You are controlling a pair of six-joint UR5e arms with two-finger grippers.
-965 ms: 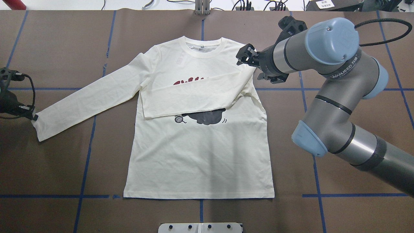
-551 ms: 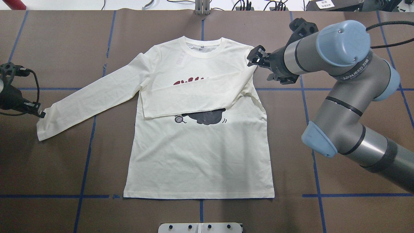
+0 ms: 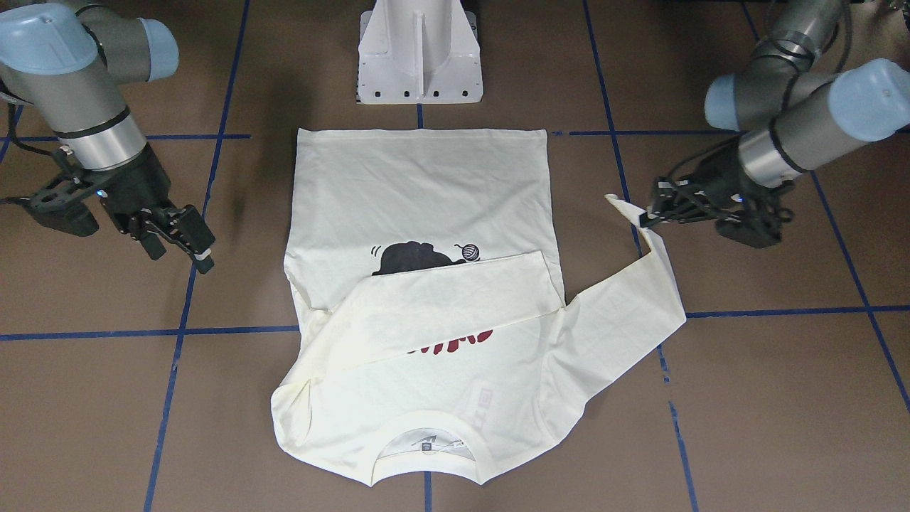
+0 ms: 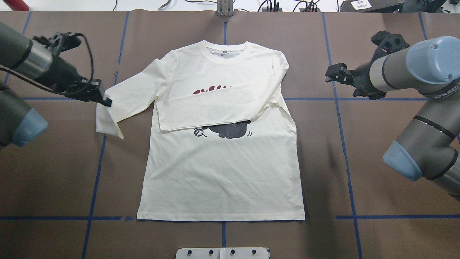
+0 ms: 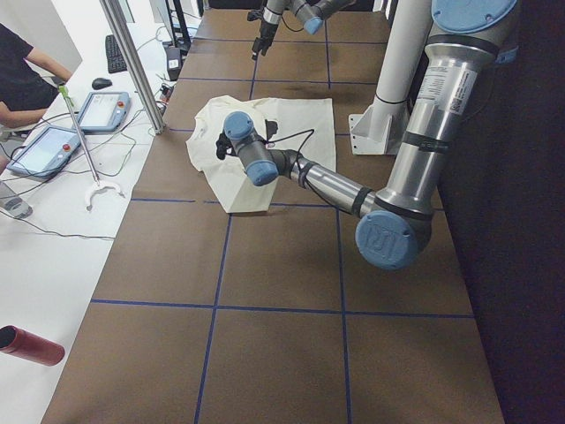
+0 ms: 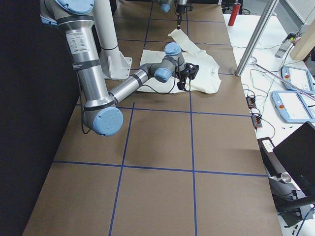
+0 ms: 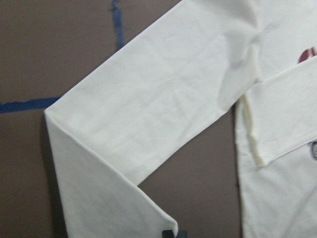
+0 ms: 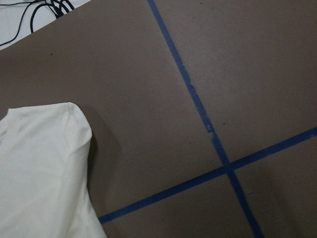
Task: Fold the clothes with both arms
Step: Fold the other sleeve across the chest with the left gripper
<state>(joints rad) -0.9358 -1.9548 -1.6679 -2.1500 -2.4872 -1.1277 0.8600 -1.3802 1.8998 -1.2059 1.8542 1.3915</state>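
Note:
The robot's left gripper needs to let go of the cuff at the T-shirt's side edge (image 3: 285, 264) nearest the right gripper, level with the black cat.
The clothes are a single cream-white long-sleeved T-shirt (image 4: 222, 172), lying flat with the print side up and the neckline at the far side. Its right sleeve (image 4: 215, 108) is folded across the chest, half covering the black cat and red lettering. My left gripper (image 4: 106, 101) is shut on the cuff of the left sleeve (image 4: 125, 95) and holds it above the table, so the sleeve bends back on itself (image 7: 124, 124). In the front-facing view the left gripper (image 3: 645, 215) pinches the raised cuff. My right gripper (image 4: 330, 73) hangs open and empty to the right of the shirt's shoulder (image 8: 39, 163).
Brown paper with blue tape lines (image 4: 341, 144) covers the table. The white pedestal (image 3: 419, 57) stands at the robot's side just behind the hem. On a white desk along the table's left side in the exterior left view are a person's arms (image 5: 22, 79), tablets and cables.
My left gripper has carried the cuff up and to the right toward the shirt body, bending the sleeve. My right gripper has drawn back to the right, off the shoulder.

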